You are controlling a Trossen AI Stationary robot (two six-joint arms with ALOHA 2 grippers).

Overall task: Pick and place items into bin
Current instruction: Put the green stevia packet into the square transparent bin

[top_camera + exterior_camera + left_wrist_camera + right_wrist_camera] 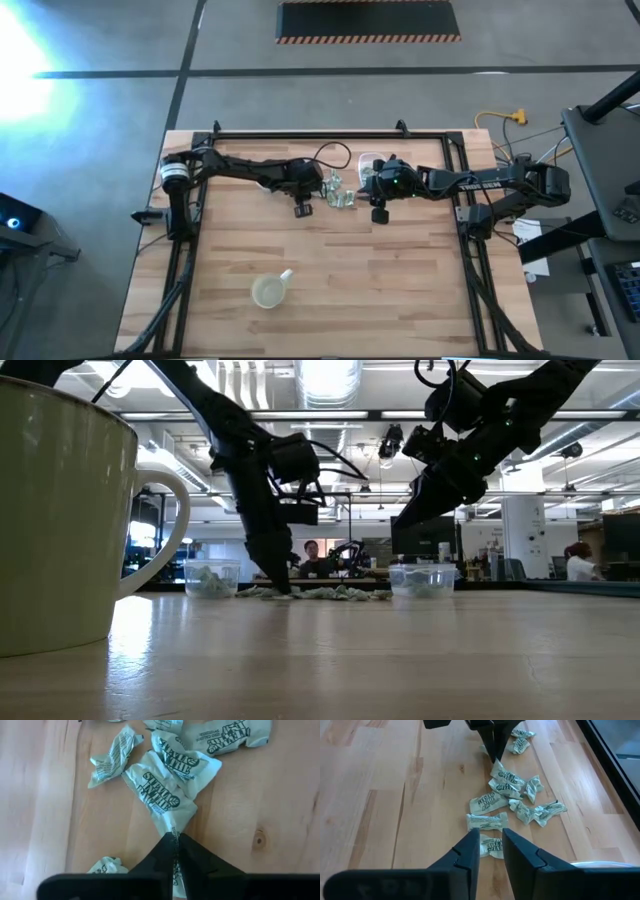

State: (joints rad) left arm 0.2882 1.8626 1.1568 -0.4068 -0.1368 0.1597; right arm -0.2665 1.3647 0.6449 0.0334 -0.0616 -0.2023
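Note:
The wrapper, now down at the pile's end, will be let go by my left gripper inside the clear bin (261,183) under that gripper's own arm, on top of the wrappers there.
The items are small pale green crinkled wrappers with dark print, lying in a loose pile (340,190) (512,795) on the wooden table. My left gripper (175,836) (283,592) is down at the pile's left end, shut on one wrapper (160,795). My right gripper (490,834) (405,520) hangs raised over the pile's right end, its fingers a narrow gap apart. Another wrapper (491,846) shows through that gap, apparently lying on the table below. Two clear bins (212,578) (422,578) with wrappers inside stand at either side of the pile. My left gripper pinches the wrapper by its middle, edge-on (174,827) between its two fingertips. The fingers come steeply down from above, slanting from the table's left. The wrapper stands on edge between the fingers; another lies flat on the table beyond the fingertips, touching neighbouring wrappers.
A yellowish cup (268,292) (60,510) with a handle stands near the table's front edge, far from the pile. Dark frame rails (460,200) run along the table's sides and back. Bare wood lies between the pile and the cup. People show in the room behind.

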